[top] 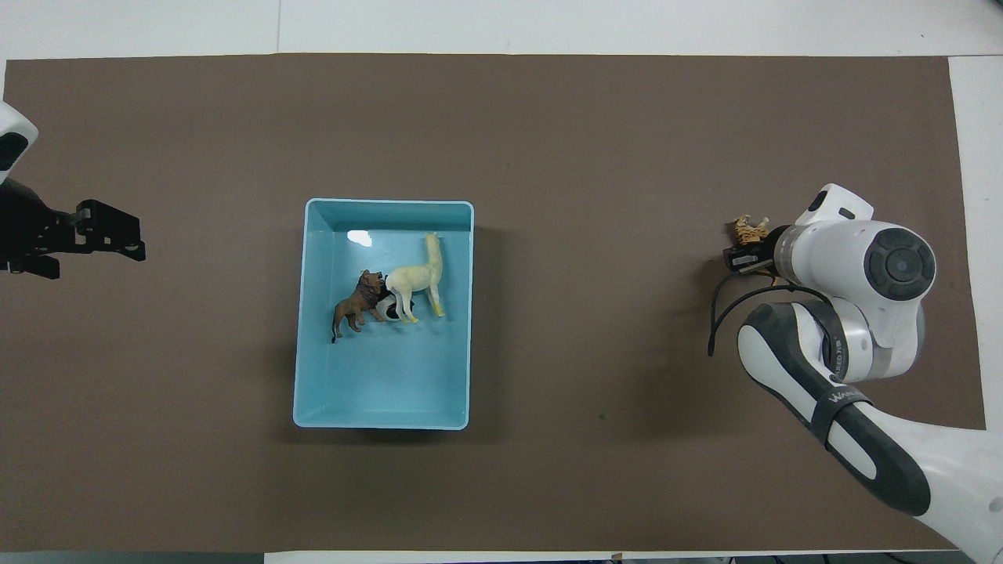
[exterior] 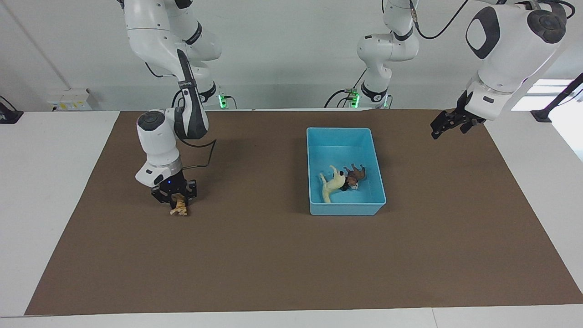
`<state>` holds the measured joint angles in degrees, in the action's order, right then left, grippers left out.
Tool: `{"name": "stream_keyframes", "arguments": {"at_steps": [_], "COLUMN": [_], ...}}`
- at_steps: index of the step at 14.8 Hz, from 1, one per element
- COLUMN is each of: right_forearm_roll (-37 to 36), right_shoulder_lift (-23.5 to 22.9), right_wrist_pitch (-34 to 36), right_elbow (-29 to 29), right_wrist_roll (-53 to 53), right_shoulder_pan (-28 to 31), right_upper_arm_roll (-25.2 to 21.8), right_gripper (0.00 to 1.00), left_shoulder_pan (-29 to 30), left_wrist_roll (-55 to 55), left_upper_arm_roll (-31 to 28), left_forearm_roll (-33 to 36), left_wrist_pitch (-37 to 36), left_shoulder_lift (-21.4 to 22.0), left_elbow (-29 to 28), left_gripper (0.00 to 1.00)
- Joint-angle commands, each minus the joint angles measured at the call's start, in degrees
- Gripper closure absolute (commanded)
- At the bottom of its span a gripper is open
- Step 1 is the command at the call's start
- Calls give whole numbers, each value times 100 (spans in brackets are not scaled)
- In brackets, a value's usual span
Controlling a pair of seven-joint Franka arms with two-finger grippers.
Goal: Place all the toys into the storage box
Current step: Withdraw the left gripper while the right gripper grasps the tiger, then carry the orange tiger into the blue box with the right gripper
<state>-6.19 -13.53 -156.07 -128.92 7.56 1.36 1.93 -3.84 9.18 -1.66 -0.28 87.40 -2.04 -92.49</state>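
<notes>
Next, I let go of the orange tiger with my right gripper on the bare storage box's bottom past the pale cream toy's feet (top: 406,370).
The storage box (exterior: 339,130) (top: 388,204), a light blue bin, sits on the mat toward the left arm's end. Three toys lie in it, touching: a pale cream long-legged one (exterior: 331,185) (top: 415,276), a brown lion (exterior: 357,173) (top: 358,302) and a black-and-white panda (exterior: 351,184) (top: 387,309), which is mostly hidden between the other two. Toward the right arm's end, my right gripper (exterior: 177,203) (top: 744,249) is down at the mat, shut on the orange tiger (exterior: 179,209) (top: 751,229). My left gripper (exterior: 447,132) (top: 137,239) hangs open and empty, raised over the mat's edge beside the box.
A brown mat (exterior: 291,255) covers most of the white table. Both arm bases and their cables stand at the robots' edge. Nothing else lies on the mat.
</notes>
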Motion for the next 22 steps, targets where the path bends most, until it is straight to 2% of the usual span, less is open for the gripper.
{"name": "stream_keyframes", "arguments": {"at_steps": [1, 3, 5, 7, 9, 12, 15, 17, 20, 22], "right_forearm_roll": [118, 127, 127, 127, 153, 635, 646, 593, 602, 602], "right_shoulder_lift": [-36, 8, 8, -79, -368, -895, -1703, -2195, -2479, -2435], "right_wrist_pitch": [-20, 556, 1618, 2822, 3633, 4460, 4778, 4656, 4069, 3673], "right_elbow": [68, 427, 1164, 2156, 3150, 4521, 5805, 6185, 6125, 5661], "right_wrist_roll": [167, -33, -481, -1497, -2596, -4029, -5314, -5999, -6432, -6870], "right_shoulder_pan": [75, -169, -477, -1003, -1619, -2585, -3447, -4018, -4582, -4820], "right_upper_arm_roll": [88, 114, 114, 114, 114, 97, 79, 35, 61, 62], "right_gripper": [100, 100, 100, 100, 100, 100, 100, 100, 100, 100], "left_shoulder_pan": [76, 85, 112, 147, 260, 437, 437, 428, 437, 437], "left_wrist_roll": [-285, -452, -855, -892, -901, -901, -910, -936, -936, -945], "left_upper_arm_roll": [52, 52, 52, 70, 218, 395, 377, 377, 386, 377], "left_forearm_roll": [10, 10, 19, 19, 19, 11, 10, 19, 2, 2], "left_wrist_pitch": [-399, -451, -233, -144, -162, -161, -529, -434, -346, -233], "left_shoulder_lift": [168, 169, 117, 125, 116, 90, -41, 2, 11, 11], "left_elbow": [66, 38, 82, 56, 65, 135, 599, 418, 408, 399], "left_gripper": [0, 0, 0, 0, 0, 0, 0, 0, 0, 0]}}
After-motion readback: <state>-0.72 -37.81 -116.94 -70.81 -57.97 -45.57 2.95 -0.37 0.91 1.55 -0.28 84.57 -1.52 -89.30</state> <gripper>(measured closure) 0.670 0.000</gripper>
